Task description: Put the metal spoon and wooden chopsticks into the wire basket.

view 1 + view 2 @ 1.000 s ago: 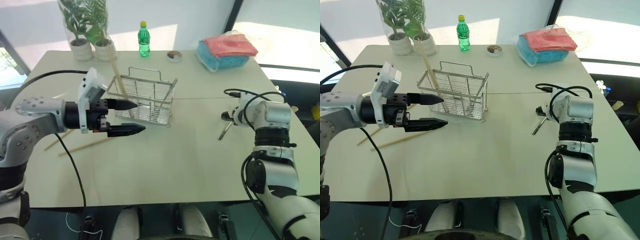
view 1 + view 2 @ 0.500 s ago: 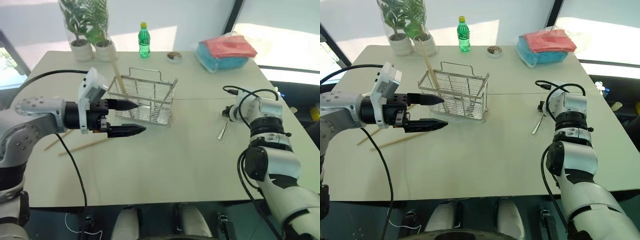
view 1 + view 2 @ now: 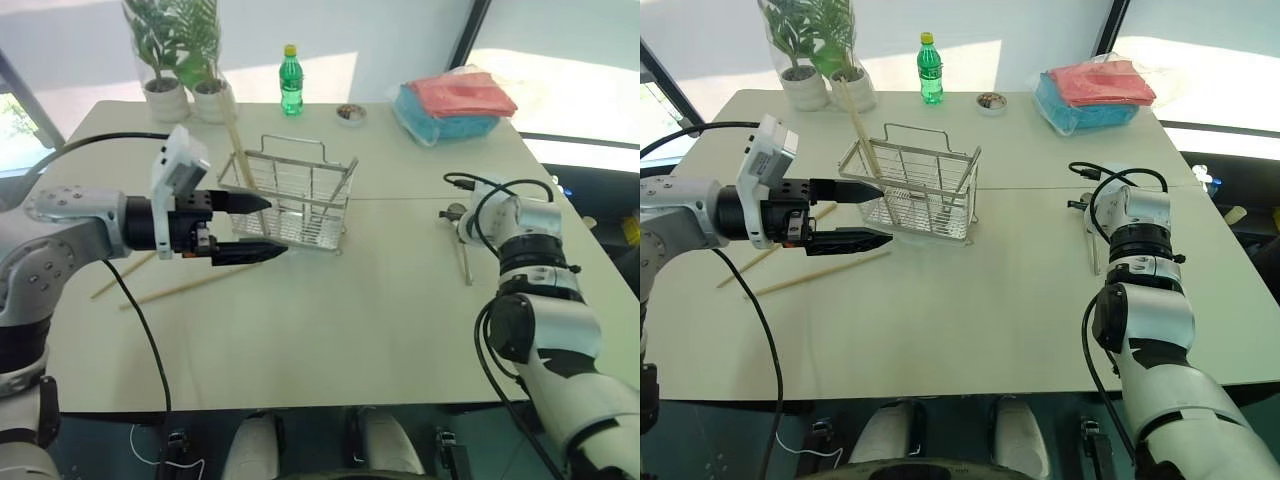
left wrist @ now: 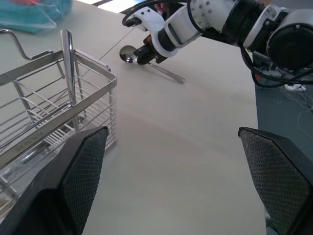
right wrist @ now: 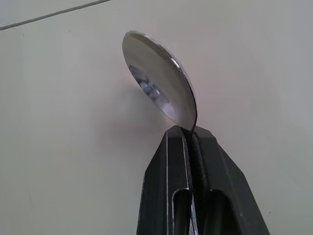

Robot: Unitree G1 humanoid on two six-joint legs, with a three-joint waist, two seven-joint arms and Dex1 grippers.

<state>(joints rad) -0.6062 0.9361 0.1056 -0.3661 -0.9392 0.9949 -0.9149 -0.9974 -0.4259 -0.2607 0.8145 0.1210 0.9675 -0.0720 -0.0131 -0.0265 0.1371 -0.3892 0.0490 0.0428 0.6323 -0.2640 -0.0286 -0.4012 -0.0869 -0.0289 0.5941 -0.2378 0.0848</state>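
My right gripper needs to set the metal spoon down inside the wire basket [image 3: 330,188], on the side across from the wooden chopstick that is leaning there. The spoon is still low over the table.
My right gripper [image 5: 188,132] is shut on the metal spoon [image 5: 156,88] at its neck. The bowl stands on edge past the fingertips, and the thin handle [image 3: 463,262] trails toward me low over the table's right side. The wire basket [image 3: 295,195] stands left of centre with two wooden chopsticks [image 3: 238,150] leaning in its left end. Two more chopsticks [image 3: 170,290] lie flat on the table at the left. My left gripper [image 3: 275,227] hovers open and empty just in front of the basket's left end, pointing right.
Two potted plants [image 3: 165,90], a green bottle [image 3: 290,80], a small dish [image 3: 350,113] and a bag of blue and pink cloths [image 3: 455,105] line the far edge. A black cable loops at my right wrist. Bare table [image 3: 380,300] spreads between basket and spoon.
My right gripper has shut on the spoon. The spoon's handle has swung from slanting left to pointing nearly straight toward me. The left arm has moved slightly to the left.
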